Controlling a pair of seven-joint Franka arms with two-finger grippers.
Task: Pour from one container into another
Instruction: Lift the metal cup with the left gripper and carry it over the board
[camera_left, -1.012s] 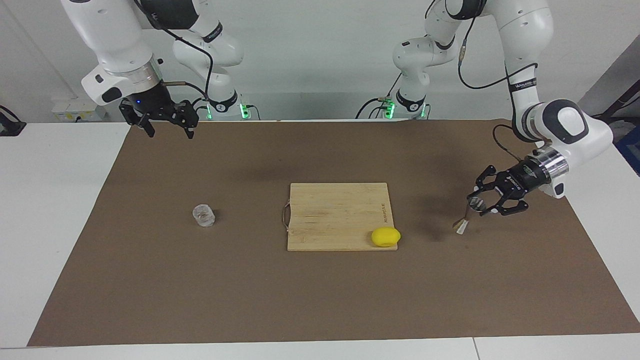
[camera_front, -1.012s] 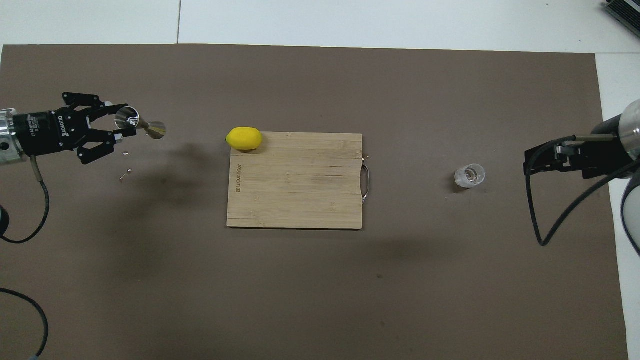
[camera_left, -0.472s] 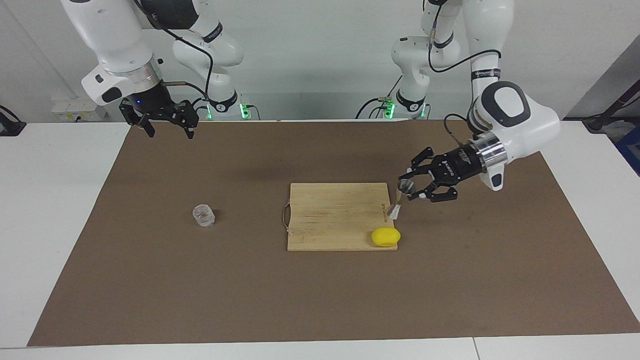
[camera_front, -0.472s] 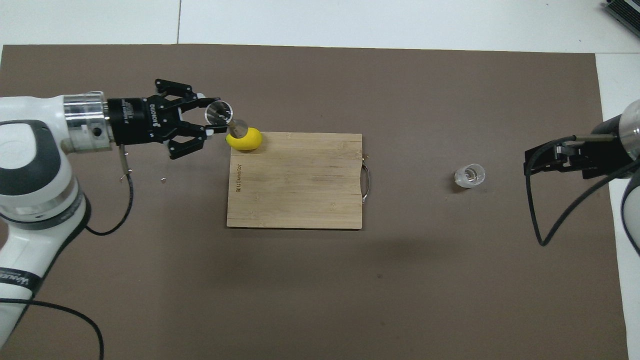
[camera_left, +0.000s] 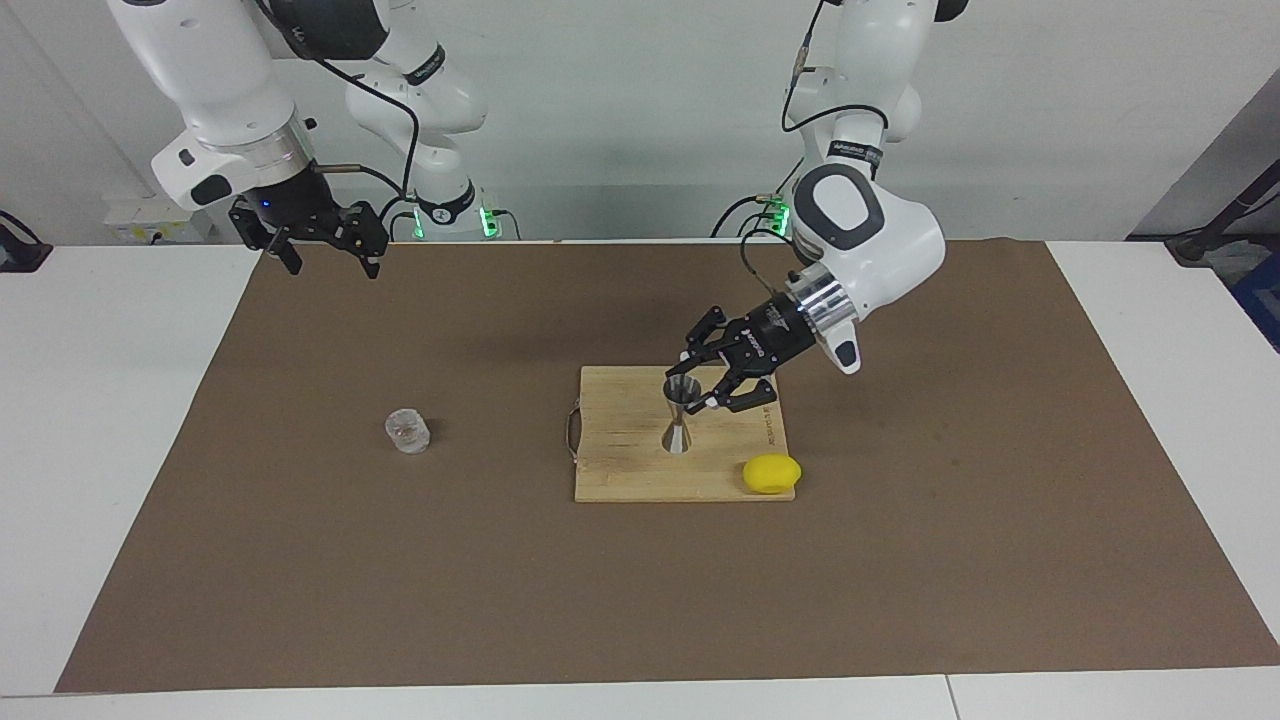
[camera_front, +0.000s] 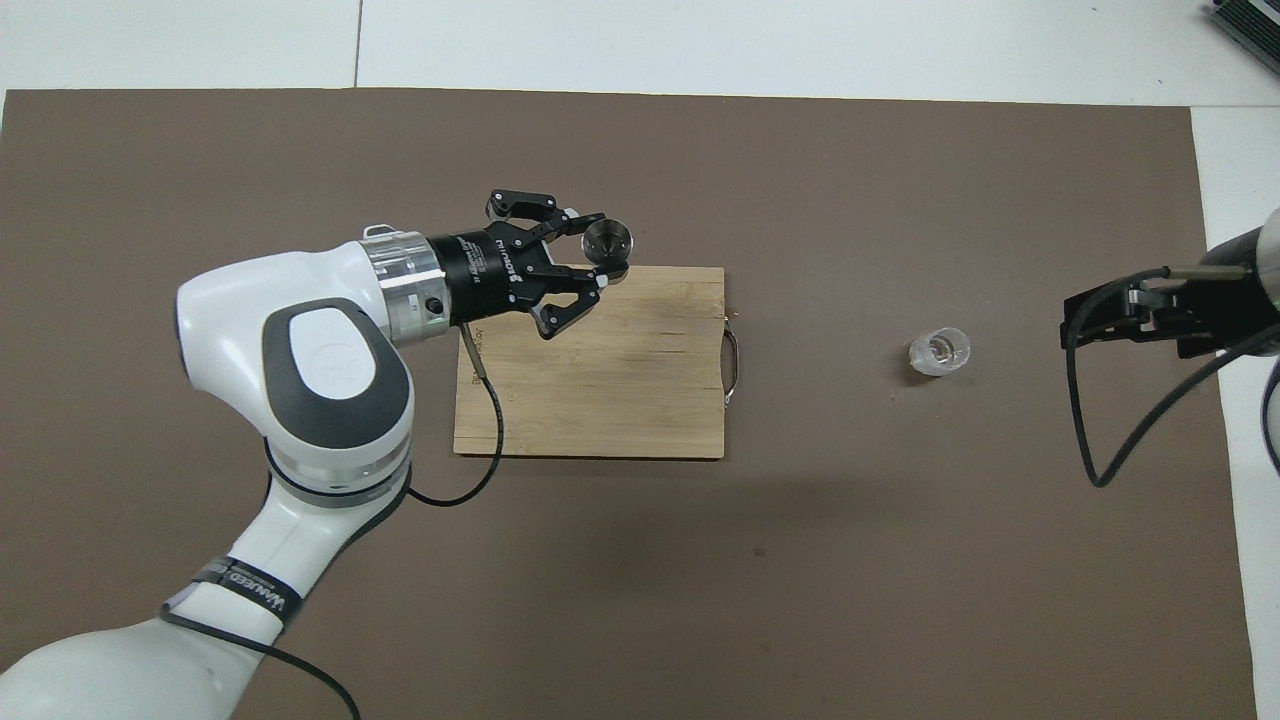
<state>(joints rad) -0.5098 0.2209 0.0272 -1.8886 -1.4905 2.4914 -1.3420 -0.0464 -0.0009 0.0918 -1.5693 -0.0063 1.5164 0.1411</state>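
Next, I release the steel jigger from my left gripper on the cutting board's far half (camera_front: 661, 325), near the wire handle.
The glass cup (camera_left: 407, 431) (camera_front: 939, 351) stands upright on the brown mat toward the right arm's end. The steel jigger (camera_left: 680, 415) (camera_front: 607, 243) is upright over the cutting board, and my left gripper (camera_left: 697, 388) (camera_front: 597, 252) is shut on its upper cone. Its base is still well above the board. My right gripper (camera_left: 330, 262) (camera_front: 1075, 322) hangs open and holds nothing, over the mat's edge by the robots at the right arm's end, apart from the cup.
A wooden cutting board (camera_left: 640, 470) (camera_front: 600, 390) with a wire handle lies mid-table. A yellow lemon (camera_left: 770, 473) sits on its corner farthest from the robots, toward the left arm's end. The left arm hides it in the overhead view. A brown mat (camera_left: 400, 580) covers the table.
My left arm has carried the jigger from the left arm's end of the mat to over the cutting board and turned it from tilted to upright. The right arm barely moved.
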